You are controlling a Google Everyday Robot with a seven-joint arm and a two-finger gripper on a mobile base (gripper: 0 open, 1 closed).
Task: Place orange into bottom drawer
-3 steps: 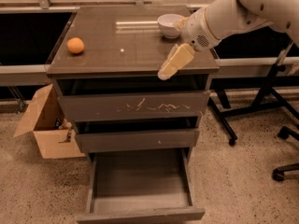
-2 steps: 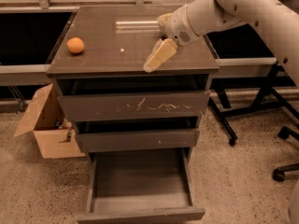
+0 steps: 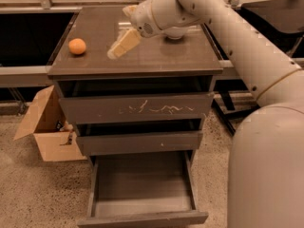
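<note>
The robot's gripper should close around the middle of the orange (image 3: 77, 46) on the cabinet top, because the orange should go into the open bottom drawer.
The orange (image 3: 77, 46) sits on the left part of the dark cabinet top (image 3: 156, 61). My gripper (image 3: 121, 45) hangs over the middle of the top, to the right of the orange and apart from it, its cream fingers pointing down and left. The bottom drawer (image 3: 142, 194) is pulled out below the two closed upper drawers, and its tray shows nothing inside. The white bowl (image 3: 175, 33) is mostly hidden behind my arm at the back right of the top.
An open cardboard box (image 3: 45, 132) stands on the floor left of the cabinet. My large white arm (image 3: 266, 127) fills the right side. A black table frame (image 3: 228, 108) stands behind the cabinet at the right. Speckled floor lies in front.
My gripper has moved left across the cabinet top, from near the bowl toward the orange. The orange and the drawers have not moved.
</note>
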